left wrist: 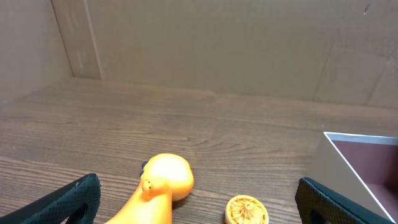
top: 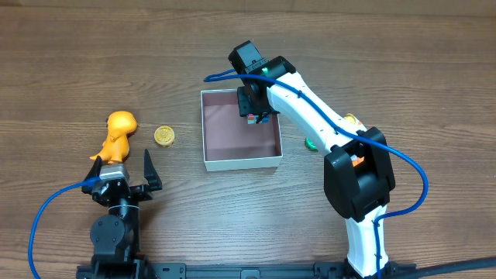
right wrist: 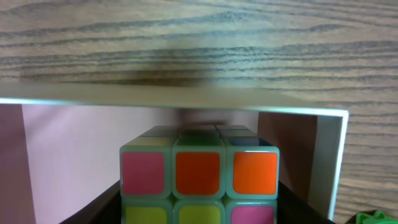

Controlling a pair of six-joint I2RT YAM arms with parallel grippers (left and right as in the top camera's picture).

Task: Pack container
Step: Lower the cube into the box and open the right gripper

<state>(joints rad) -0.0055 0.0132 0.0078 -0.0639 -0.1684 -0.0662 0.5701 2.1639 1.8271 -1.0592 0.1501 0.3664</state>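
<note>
My right gripper should put the puzzle cube down in the box's far corner, on the green toy's side [top: 266, 111] [right wrist: 211, 155].
The container [top: 209, 136] is a shallow square box with white walls and a pinkish-brown inside, at the table's middle. It also shows in the left wrist view [left wrist: 348, 155] and the right wrist view [right wrist: 74, 149]. My right gripper [top: 254, 110] is shut on a puzzle cube [right wrist: 199, 177] with pink, orange and yellow stickers, holding it over the box's far right part. An orange dinosaur toy [top: 118, 133] and a yellow round disc [top: 163, 136] lie left of the box. My left gripper [top: 130, 172] is open and empty, just in front of the dinosaur [left wrist: 158, 186] and the disc [left wrist: 247, 210].
A green toy [top: 309, 143] and a yellowish item [top: 353, 120] lie right of the box, partly hidden by the right arm. The green toy's edge shows in the right wrist view [right wrist: 373, 218]. A cardboard wall [left wrist: 217, 43] stands behind the table.
</note>
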